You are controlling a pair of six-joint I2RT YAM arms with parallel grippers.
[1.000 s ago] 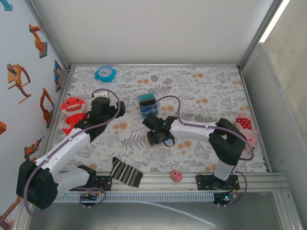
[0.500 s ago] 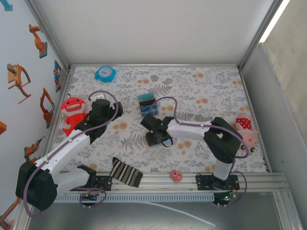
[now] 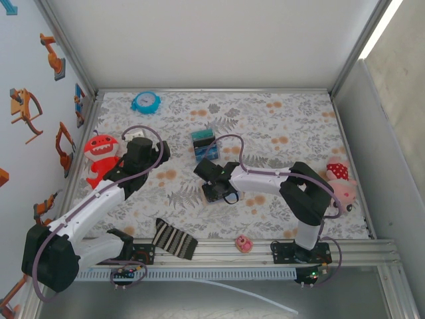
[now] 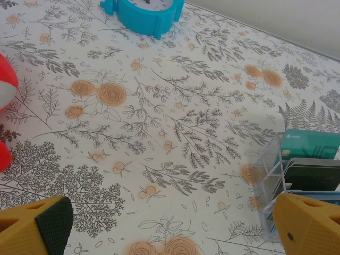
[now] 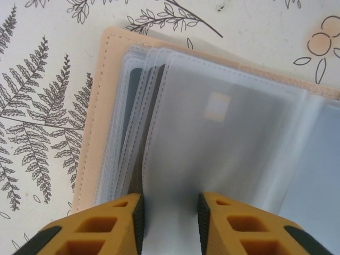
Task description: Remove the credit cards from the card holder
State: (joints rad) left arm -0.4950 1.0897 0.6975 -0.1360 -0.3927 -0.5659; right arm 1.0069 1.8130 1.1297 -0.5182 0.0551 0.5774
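My right gripper is open at the stitched outer edge of the top sleeve (image 5: 281,133). Next, I need to close on it and turn the sleeve over to the right, to uncover the card beneath it.
The card holder (image 5: 101,106) lies open on the flowered mat, tan outside, with several clear sleeves fanned over it. Through the top sleeve (image 5: 228,143) shows a pale credit card with a gold chip (image 5: 220,106). My right gripper (image 5: 170,220) hangs right over the holder, its yellow fingers (image 5: 114,228) a narrow gap apart, with the sleeve's near edge between the pads. In the top view this gripper (image 3: 211,181) covers the holder at mid-table. My left gripper (image 4: 175,236) stands wide open over bare mat, nothing between its fingers, and sits at the left (image 3: 149,151).
A clear plastic stand (image 4: 276,175) (image 3: 204,143) with a teal card and dark cards stands behind the right gripper. A blue alarm clock (image 3: 145,102), a red monster toy (image 3: 99,156), a pink plush (image 3: 340,178), a striped cloth (image 3: 174,239) and a small pink thing (image 3: 244,243) lie around.
My right gripper has slid a little to the left over the holder and its jaws have narrowed. The left arm has barely shifted.
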